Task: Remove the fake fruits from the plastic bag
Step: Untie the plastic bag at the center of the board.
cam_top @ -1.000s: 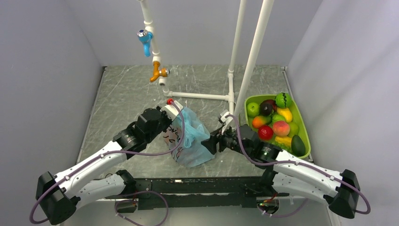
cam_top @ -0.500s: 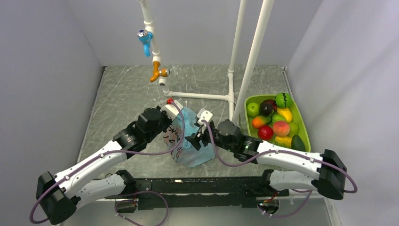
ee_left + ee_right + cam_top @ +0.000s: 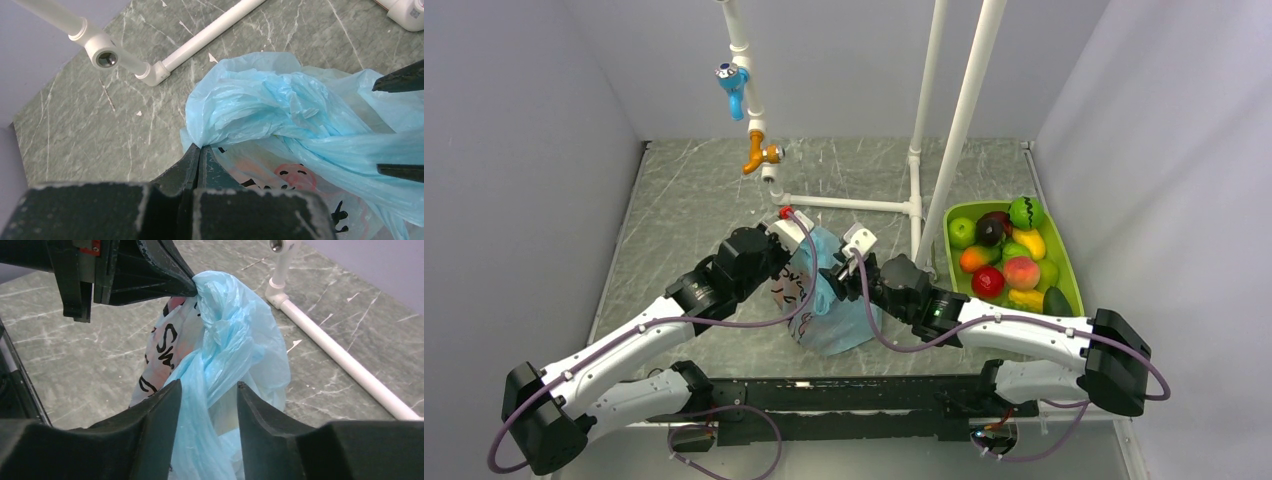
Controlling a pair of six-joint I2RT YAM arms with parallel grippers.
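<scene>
I see the bag's top is twisted shut, so next I close my right gripper on the bag's twisted fold and pull it to the right before my left gripper spreads the bag's opening.
The light-blue plastic bag [image 3: 836, 322] with a pink-and-dark print hangs in the middle of the table, bunched at its top. My left gripper [image 3: 796, 243] is shut on the bag's top edge [image 3: 200, 144] and holds it up. My right gripper [image 3: 834, 283] is open, its jaws on either side of a twisted fold of the bag [image 3: 207, 390], without pinching it. The bag's top also shows in the right wrist view [image 3: 220, 305]. No fruit shows through the bag.
A green basket [image 3: 1065, 262] full of fake fruits stands at the right. A white pipe frame [image 3: 844, 203] lies on the table behind the bag, with upright pipes [image 3: 964, 110] and a hanging tap [image 3: 756, 150].
My right gripper has moved a little left and up from the bag's right edge to its bunched top and now straddles a fold of it. My left gripper has kept its hold.
</scene>
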